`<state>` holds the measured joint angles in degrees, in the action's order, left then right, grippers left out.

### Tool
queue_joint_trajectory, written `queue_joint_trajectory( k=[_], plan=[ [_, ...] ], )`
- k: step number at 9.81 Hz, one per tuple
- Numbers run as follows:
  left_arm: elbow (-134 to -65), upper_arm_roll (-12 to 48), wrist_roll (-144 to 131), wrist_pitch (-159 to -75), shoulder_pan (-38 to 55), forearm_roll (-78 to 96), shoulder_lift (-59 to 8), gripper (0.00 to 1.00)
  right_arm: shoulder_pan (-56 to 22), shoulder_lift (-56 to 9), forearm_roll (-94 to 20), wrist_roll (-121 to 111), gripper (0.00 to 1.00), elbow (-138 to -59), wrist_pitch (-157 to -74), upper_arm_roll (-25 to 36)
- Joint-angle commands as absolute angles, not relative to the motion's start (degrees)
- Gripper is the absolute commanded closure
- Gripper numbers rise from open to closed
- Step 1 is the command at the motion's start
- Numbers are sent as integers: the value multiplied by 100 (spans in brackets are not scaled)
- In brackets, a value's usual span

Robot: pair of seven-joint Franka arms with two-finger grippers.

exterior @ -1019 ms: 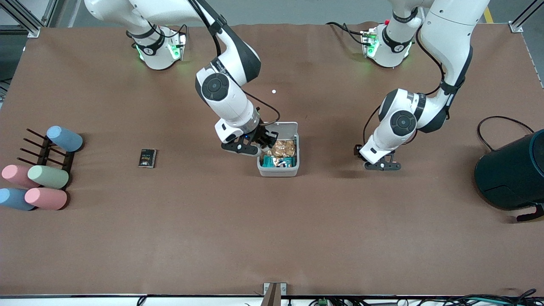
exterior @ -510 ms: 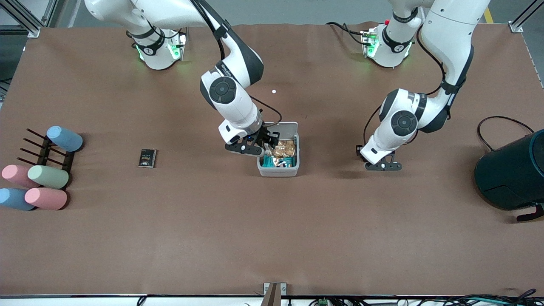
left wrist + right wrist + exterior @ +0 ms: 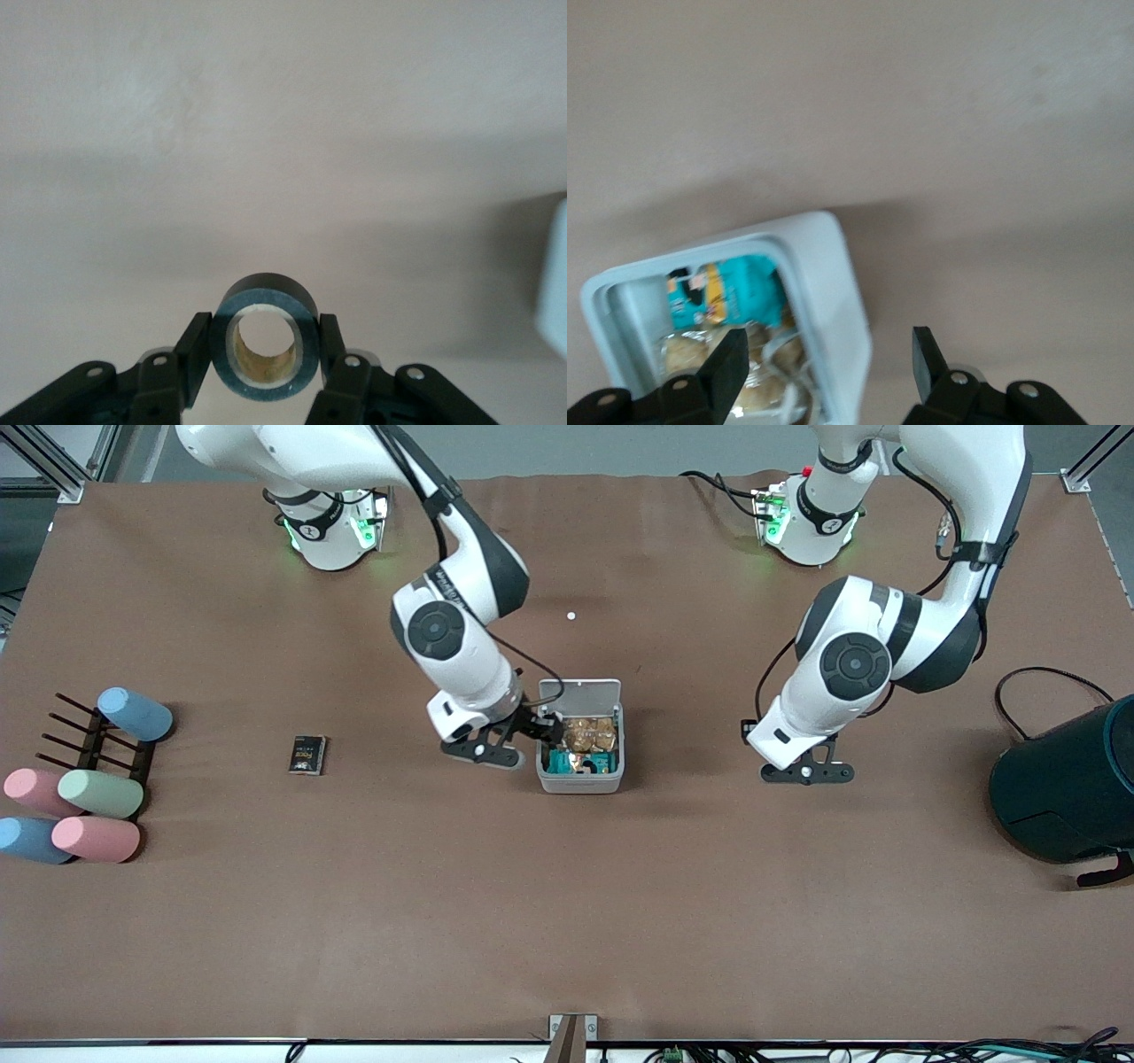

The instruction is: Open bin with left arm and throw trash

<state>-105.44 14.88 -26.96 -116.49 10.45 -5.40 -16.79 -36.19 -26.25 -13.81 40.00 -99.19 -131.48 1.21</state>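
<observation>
Next, I drop the tape roll from my left gripper inside the white bin (image 3: 586, 755), where gold and teal wrappers meet.
The white bin (image 3: 580, 781) stands mid-table, open and with no lid (image 3: 580, 690); gold and teal wrappers lie inside. It also shows in the right wrist view (image 3: 824, 266), with a pale cord loop (image 3: 780, 372) inside. My right gripper (image 3: 542, 732) is open and empty over the bin's wall on the right arm's side, its fingers (image 3: 731, 359) astride that wall. My left gripper (image 3: 804, 771) hangs high over bare table toward the left arm's end, shut on a dark ring-shaped tape roll (image 3: 266, 341). The black packet (image 3: 307, 755) lies on the table toward the right arm's end.
A large dark teal cylinder (image 3: 1067, 784) with a black cable stands at the left arm's end. A black rack (image 3: 97, 735) with several pastel cylinders sits at the right arm's end. A tiny white speck (image 3: 570, 615) lies farther from the camera than the bin.
My right gripper has drawn back from over the bin's inside to its wall on the right arm's side. My left arm's elbow has risen; its gripper rose well up.
</observation>
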Motion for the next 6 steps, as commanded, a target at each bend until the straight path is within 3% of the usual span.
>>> queue_joint_trajectory(
  k=[1, 4, 6],
  plan=[
    [-9671, 2106, -3424, -11434, 1185, -378, -2187, 91, -3087, -2260, -1283, 3194, 17, -10298, -12928, 44],
    [-8520, 2136, -4541, -11435, 2080, -431, -3169, 89, -2630, -2075, -610, 2708, 15, -10922, -13103, 44],
    [-8184, 2066, -4921, -11513, 2503, -457, -3593, 89, -2243, -1829, -475, 2026, 15, -11747, -13847, 44]
  ],
)
